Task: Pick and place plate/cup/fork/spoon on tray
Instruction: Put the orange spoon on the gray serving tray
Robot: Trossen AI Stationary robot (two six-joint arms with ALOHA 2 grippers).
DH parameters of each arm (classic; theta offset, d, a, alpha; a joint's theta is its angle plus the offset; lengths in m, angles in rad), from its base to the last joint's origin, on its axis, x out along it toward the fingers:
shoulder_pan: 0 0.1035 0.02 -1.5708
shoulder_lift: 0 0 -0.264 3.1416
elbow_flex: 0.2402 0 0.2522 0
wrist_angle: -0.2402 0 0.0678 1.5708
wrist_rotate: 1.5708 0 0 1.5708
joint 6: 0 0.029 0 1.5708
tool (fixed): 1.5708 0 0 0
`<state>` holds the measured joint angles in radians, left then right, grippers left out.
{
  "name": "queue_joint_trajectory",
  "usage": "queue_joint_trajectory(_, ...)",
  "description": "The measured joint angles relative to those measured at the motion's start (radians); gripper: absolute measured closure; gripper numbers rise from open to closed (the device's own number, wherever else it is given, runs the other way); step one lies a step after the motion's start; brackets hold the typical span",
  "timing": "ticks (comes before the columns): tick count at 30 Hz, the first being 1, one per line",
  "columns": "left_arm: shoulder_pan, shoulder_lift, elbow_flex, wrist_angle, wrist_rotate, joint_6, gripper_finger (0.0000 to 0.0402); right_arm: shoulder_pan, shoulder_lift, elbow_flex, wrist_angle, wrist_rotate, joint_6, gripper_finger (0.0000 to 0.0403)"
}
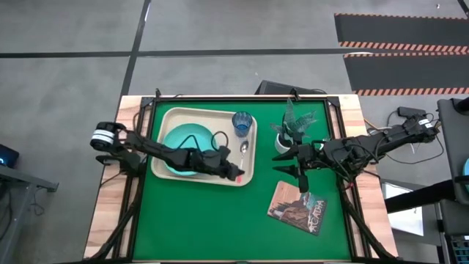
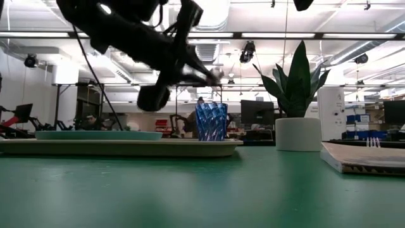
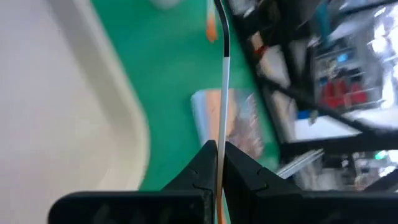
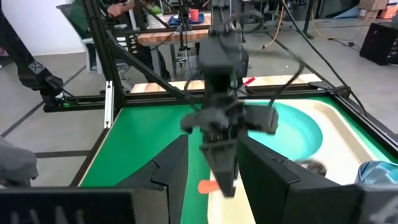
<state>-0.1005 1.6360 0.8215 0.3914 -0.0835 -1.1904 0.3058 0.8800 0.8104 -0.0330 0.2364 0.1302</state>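
The orange end of the spoon sticks out over the edge of the tray, so my left gripper will put the spoon down and take its handle (image 1: 242, 157) near the bowl of the spoon.
The beige tray (image 1: 168, 117) lies at the table's far left. The teal plate (image 1: 183, 139) and the blue cup (image 1: 242, 123) rest on it. My left gripper (image 1: 236, 174) hangs over the tray's near right corner, shut on the spoon (image 3: 221, 93), which shows edge-on as a thin silver strip. An orange piece of it (image 4: 208, 185) shows beside the fingers in the right wrist view. My right gripper (image 1: 297, 163) is open and empty above the table, between the white plant pot and the book. My left gripper pinches the spoon between its two fingers (image 3: 202, 165). The silver shaft (image 3: 222, 124) sticks out forward past the fingertips, seen edge-on. The spoon is lifted clear of the tray. Whether the fingers are on the handle or the metal, they hide.
A white pot with a green plant (image 1: 286, 139) stands just right of the tray. A picture-covered book (image 1: 297, 209) lies on the green mat (image 1: 205, 220) near the right front. People and desks show in the room beyond the table's left side (image 4: 37, 74).
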Motion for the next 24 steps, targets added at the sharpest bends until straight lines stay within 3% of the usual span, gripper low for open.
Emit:
queue_joint_trajectory(10, 0.014, 0.097, -0.043, 0.009, 0.023, 0.035, 0.0401, 0.002, 0.005, -0.001, -0.004, 0.0, 0.003, 0.028)
queue_joint_trajectory(21, 0.095, 0.026, -0.064, -0.174, 0.031, 0.18, 0.0401, 0.002, 0.006, -0.002, -0.009, 0.0, 0.008, 0.0273)
queue_joint_trajectory(24, 0.101, -0.002, -0.069, -0.141, 0.031, 0.178, 0.0401, 0.002, 0.006, -0.002, -0.009, 0.0, 0.007, 0.0274)
